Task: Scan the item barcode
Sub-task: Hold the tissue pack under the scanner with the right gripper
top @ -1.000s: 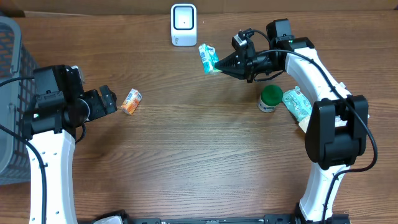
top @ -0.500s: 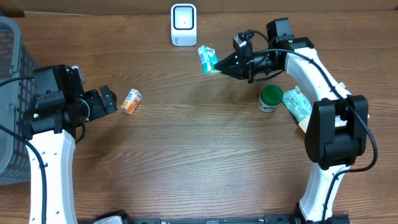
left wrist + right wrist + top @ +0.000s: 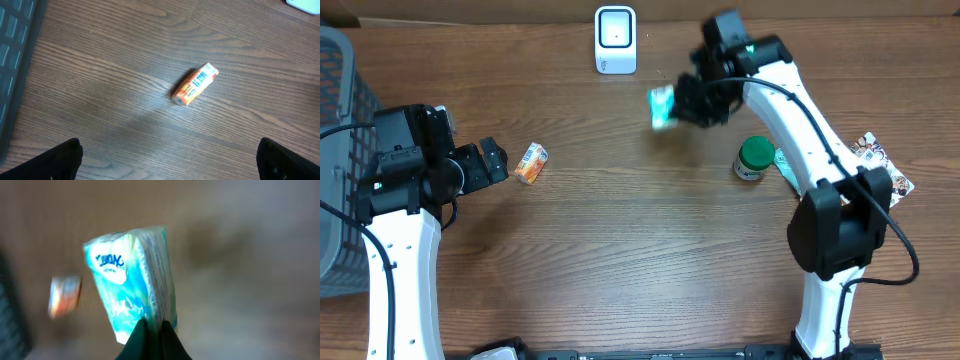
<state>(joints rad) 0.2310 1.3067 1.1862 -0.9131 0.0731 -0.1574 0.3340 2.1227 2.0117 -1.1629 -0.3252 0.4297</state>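
Note:
I need to use my right gripper to put the teal and white packet down on the other teal packet (image 3: 806, 170) next to the green-lidded jar.
A teal and white packet (image 3: 662, 107) hangs above the table, a little below and right of the white barcode scanner (image 3: 615, 40) at the back edge. My right gripper (image 3: 680, 106) is shut on the packet's lower edge; in the right wrist view the packet (image 3: 132, 285) stands up from the pinched fingertips (image 3: 154, 332), blurred. My left gripper (image 3: 496, 160) is open at the left, nothing between its fingers (image 3: 62, 159). An orange packet (image 3: 531, 163) lies on the table just right of it, its barcode facing up (image 3: 195, 85).
A grey mesh basket (image 3: 335, 150) stands at the left edge. A green-lidded jar (image 3: 754, 158) and another teal packet (image 3: 786, 166) sit under the right arm. A patterned packet (image 3: 880, 163) lies at the far right.
The right arm has swung round, its wrist turning and its gripper coming down; the teal packet has shifted slightly right and down. The left arm has not moved.

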